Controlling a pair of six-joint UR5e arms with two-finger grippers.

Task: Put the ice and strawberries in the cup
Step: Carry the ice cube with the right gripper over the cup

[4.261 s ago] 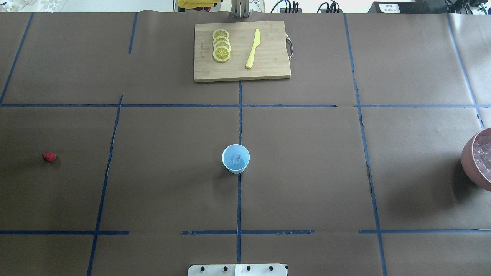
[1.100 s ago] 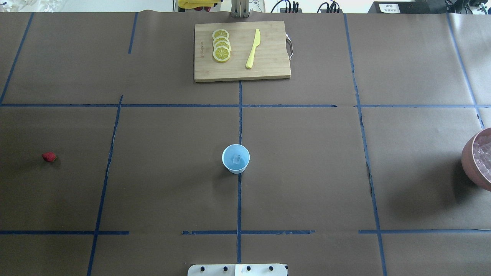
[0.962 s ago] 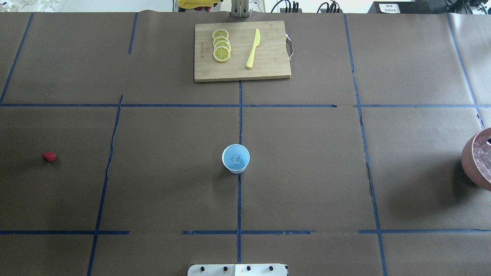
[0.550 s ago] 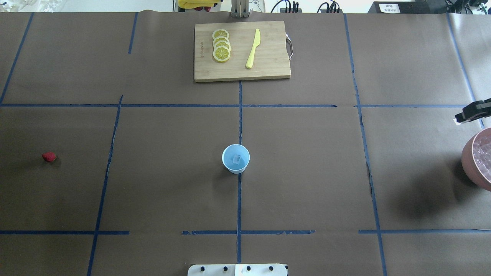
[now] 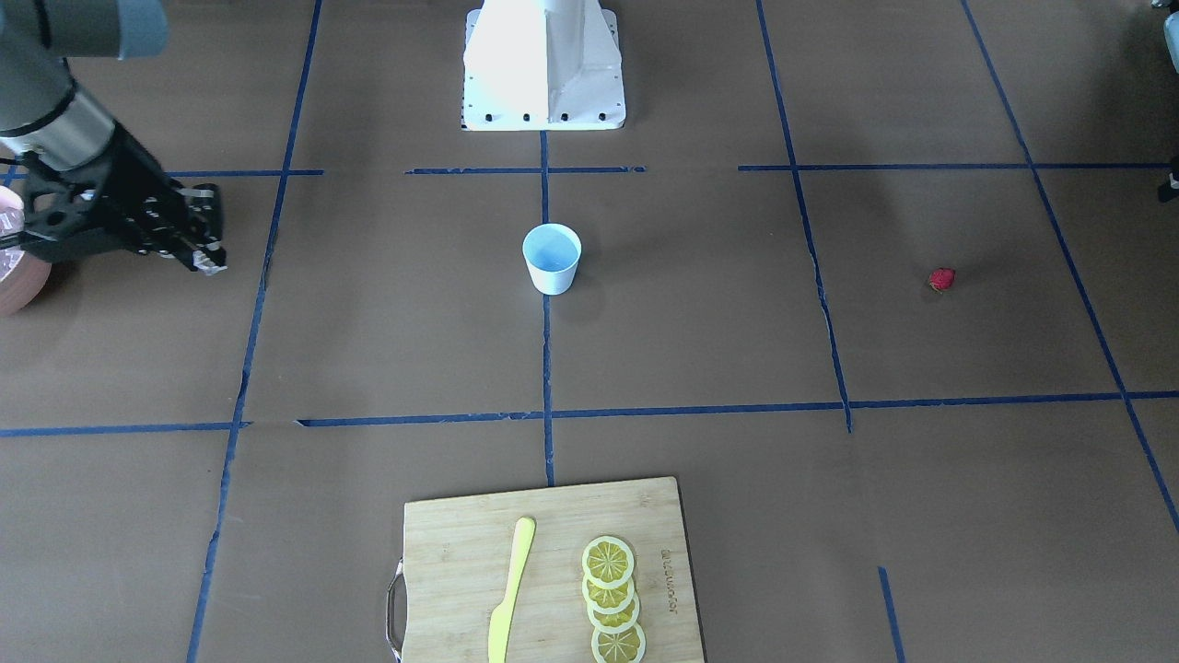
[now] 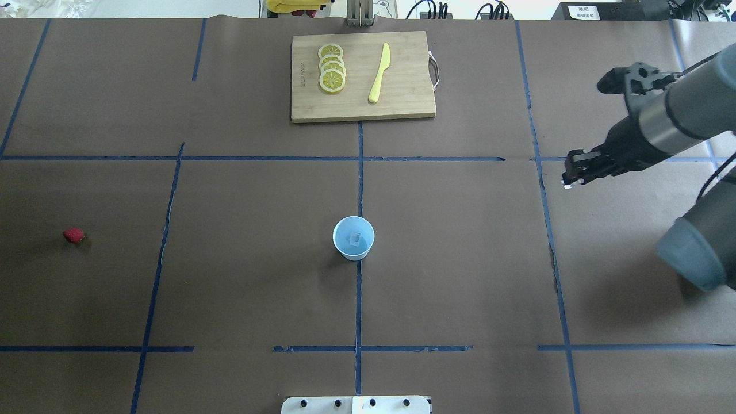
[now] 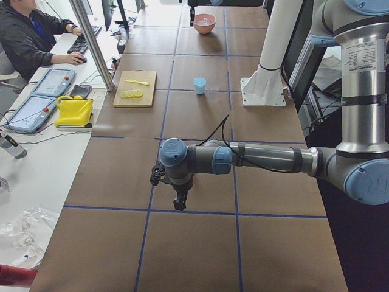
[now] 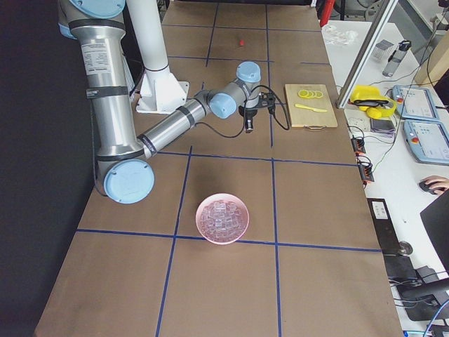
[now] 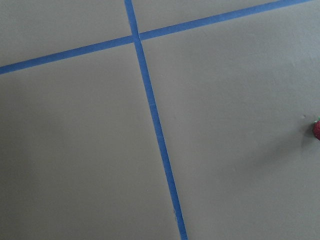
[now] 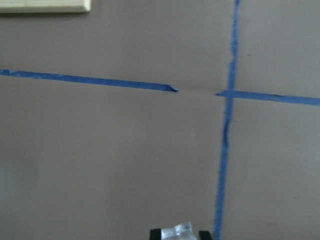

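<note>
My right gripper is going to release its ice cube, now held above the table, onto the bottom of the cup (image 5: 553, 261), beside the other ice cube that is there.
The cup (image 6: 353, 238) stands upright at the table's middle, white outside and pale blue inside, with one ice cube (image 6: 357, 237) in it. My right gripper (image 6: 572, 175) is shut on another ice cube (image 10: 179, 232), held above the table right of the cup and well apart from it. The strawberry (image 6: 73, 234) lies far left on the table and shows at the left wrist view's right edge (image 9: 317, 129). My left gripper (image 7: 179, 205) shows mainly in the exterior left view, hanging over bare table; I cannot tell whether it is open or shut.
A pinkish bowl (image 8: 198, 219) full of ice stands at the table's right end, hidden under my right arm in the overhead view. A wooden cutting board (image 6: 402, 103) with lemon slices (image 6: 332, 76) and a yellow knife (image 6: 379, 73) lies at the far middle.
My right arm has come in from the right edge, away from the bowl, and moved left toward the cup with an ice cube. The cup and strawberry have not moved.
</note>
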